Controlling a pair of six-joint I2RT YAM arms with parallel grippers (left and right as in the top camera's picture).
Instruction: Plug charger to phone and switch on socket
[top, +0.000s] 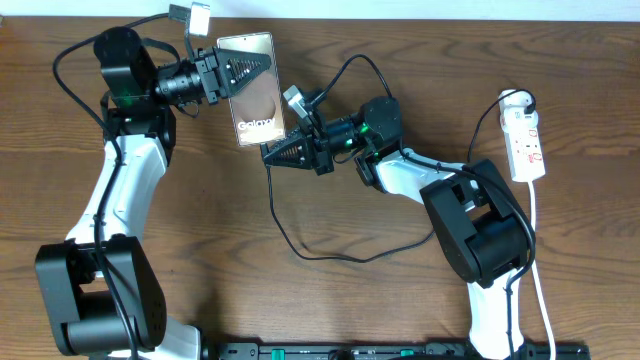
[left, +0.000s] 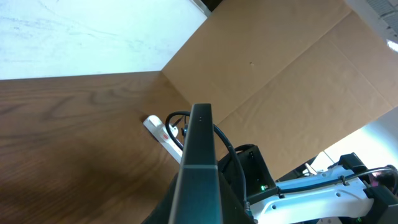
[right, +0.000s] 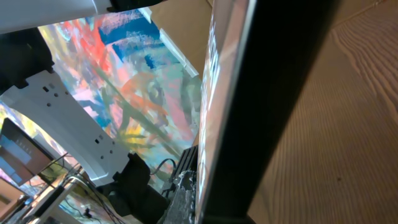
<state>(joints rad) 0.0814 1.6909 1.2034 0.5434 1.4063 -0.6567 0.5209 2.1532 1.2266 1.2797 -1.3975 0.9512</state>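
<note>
My left gripper has the phone. It will let the phone go on the bare table (top: 238, 179) between its own arm and the black cable.
My left gripper (top: 232, 72) is shut on the phone (top: 255, 92) and holds it up off the table, with the "Galaxy" lettering facing the overhead camera. The left wrist view shows the phone edge-on (left: 200, 158). My right gripper (top: 273, 152) is at the phone's lower edge and looks shut on the end of the charger (top: 285, 232). The thin black cable hangs down from it and loops across the table. The plug tip is hidden. The right wrist view is crossed through the middle by the phone's dark edge (right: 273, 93). The socket (top: 527, 140) lies at the far right, and also shows in the left wrist view (left: 163, 134).
The socket's white cord (top: 540, 270) runs down the right side toward the front edge. The right arm's base (top: 480, 235) stands between the cable loop and the socket. A cardboard wall (left: 280, 74) stands at the right side of the table.
</note>
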